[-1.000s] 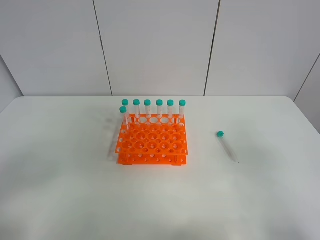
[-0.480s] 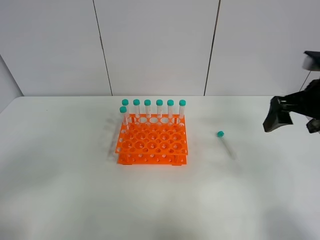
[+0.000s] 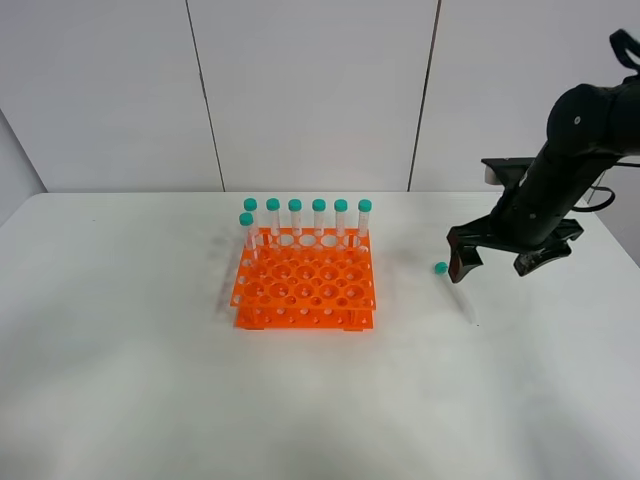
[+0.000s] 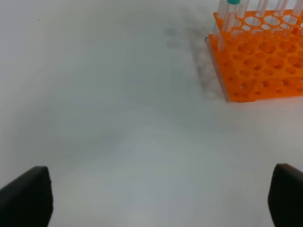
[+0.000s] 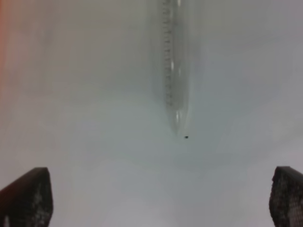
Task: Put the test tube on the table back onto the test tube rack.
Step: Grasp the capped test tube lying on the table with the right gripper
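My right gripper is going to close on the middle of the test tube's clear body (image 3: 459,297) (image 5: 177,56), at a spot between its teal cap and its pointed end.
The test tube (image 3: 456,292) lies on the white table (image 3: 150,390), right of the orange rack (image 3: 305,285), with its teal cap toward the back. Its clear pointed tip shows in the right wrist view (image 5: 174,80). My right gripper (image 3: 495,268) is open and empty, hovering just above and right of the tube; its fingertips frame the tube's tip in the right wrist view (image 5: 161,198). Several capped tubes (image 3: 318,218) stand along the rack's back row and back left. My left gripper (image 4: 156,198) is open and empty over bare table, well short of the rack (image 4: 260,61); it is out of the exterior view.
The right arm (image 3: 570,150) reaches in from the right edge. The table's back edge meets a white panelled wall (image 3: 310,100). Bare tabletop lies in front of the rack and to its left.
The right arm has come in from the right edge and moved left and down, so its open gripper now hangs by the lying tube. The tube and rack have not moved.
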Controlling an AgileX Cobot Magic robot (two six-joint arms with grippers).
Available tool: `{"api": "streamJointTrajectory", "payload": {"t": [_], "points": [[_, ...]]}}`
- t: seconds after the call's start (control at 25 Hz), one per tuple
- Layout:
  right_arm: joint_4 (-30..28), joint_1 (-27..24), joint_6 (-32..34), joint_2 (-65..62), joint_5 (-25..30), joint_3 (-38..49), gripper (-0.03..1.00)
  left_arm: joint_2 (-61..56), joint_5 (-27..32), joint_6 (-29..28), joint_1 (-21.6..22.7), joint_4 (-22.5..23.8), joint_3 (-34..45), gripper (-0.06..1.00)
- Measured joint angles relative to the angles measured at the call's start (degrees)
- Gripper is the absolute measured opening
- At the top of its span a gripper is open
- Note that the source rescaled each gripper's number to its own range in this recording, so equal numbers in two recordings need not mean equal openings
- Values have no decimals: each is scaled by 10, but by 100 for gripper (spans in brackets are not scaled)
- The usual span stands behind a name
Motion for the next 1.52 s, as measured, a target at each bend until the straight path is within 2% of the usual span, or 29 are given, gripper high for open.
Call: {"api": "streamJointTrajectory", "payload": {"t": [0.24,0.4,0.92,1.52], "points": [[2,-23,-8,45,-52,0,100,0,0,0,0,0,0,100],[6,-18,-20,61,-64,0,100,0,0,0,0,0,0,100],[27,-16,-18,124,-163,0,100,0,0,0,0,0,0,100],[26,-5,-31,144,-152,0,100,0,0,0,0,0,0,100]]}}
